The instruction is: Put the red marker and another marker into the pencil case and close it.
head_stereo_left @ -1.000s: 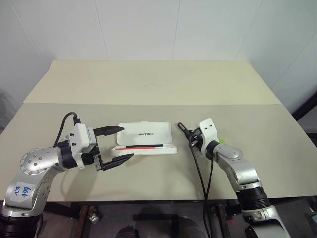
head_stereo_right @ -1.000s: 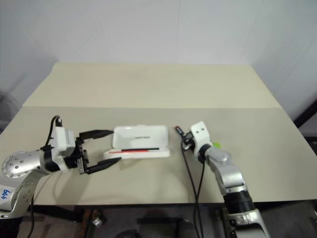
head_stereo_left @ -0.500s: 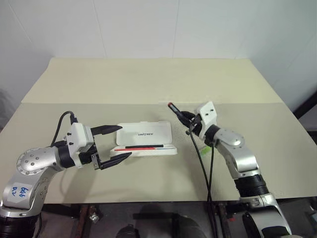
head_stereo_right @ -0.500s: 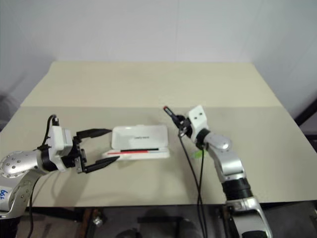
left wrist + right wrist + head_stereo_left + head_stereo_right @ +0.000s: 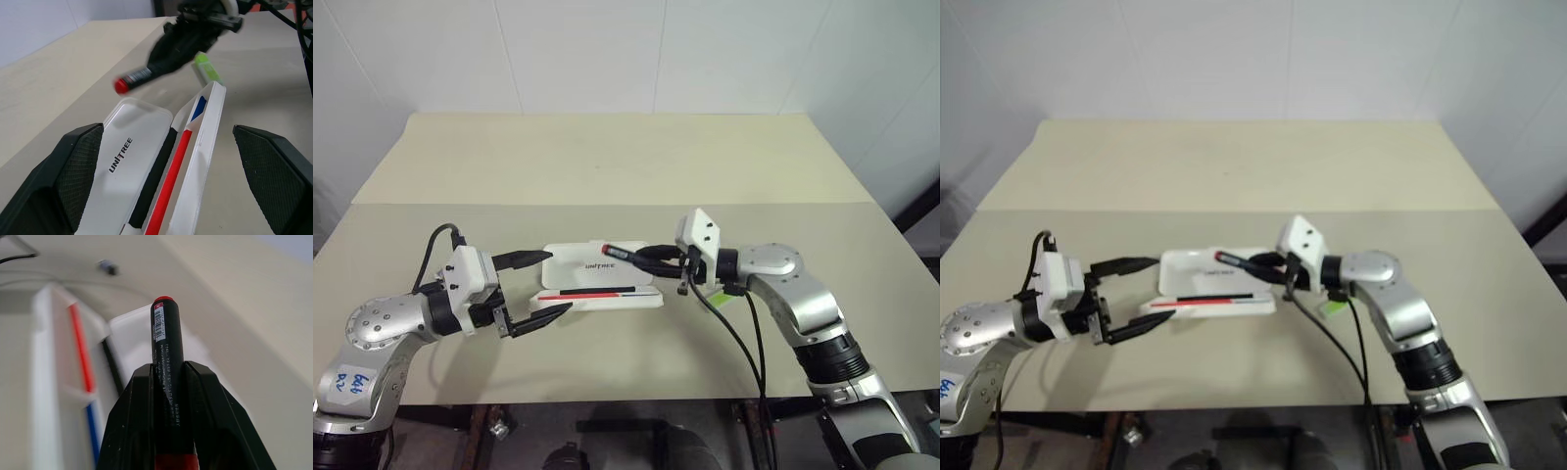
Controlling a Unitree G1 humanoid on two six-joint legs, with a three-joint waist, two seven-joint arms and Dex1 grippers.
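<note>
My right gripper is holding the red marker nearly level above the lid. It will let go of it in the pencil case's tray (image 5: 597,306) (image 5: 99,364) between the red-and-blue line and the black strip.
The white pencil case (image 5: 603,264) lies open on the table, its lid with dark lettering laid back behind the tray (image 5: 208,142). My right gripper (image 5: 658,259) is shut on the red marker (image 5: 628,253), a black barrel with a red end. It holds the marker nearly level above the lid, red end toward the left. In the right wrist view the red marker (image 5: 167,347) stands between the fingers (image 5: 141,426). The pale-green marker (image 5: 717,295) lies on the table right of the case. My left gripper (image 5: 558,282) is open at the case's left end, touching nothing.
A thin red-and-blue line (image 5: 597,291) and a black strip lie inside the tray. Black cables (image 5: 734,333) hang from the right wrist down over the table's front edge (image 5: 636,397). The far half of the tabletop (image 5: 607,157) is bare.
My right gripper swung up and to the left with the red marker, turning to point left over the case lid. The green marker now shows beside the case. The left gripper stayed put.
</note>
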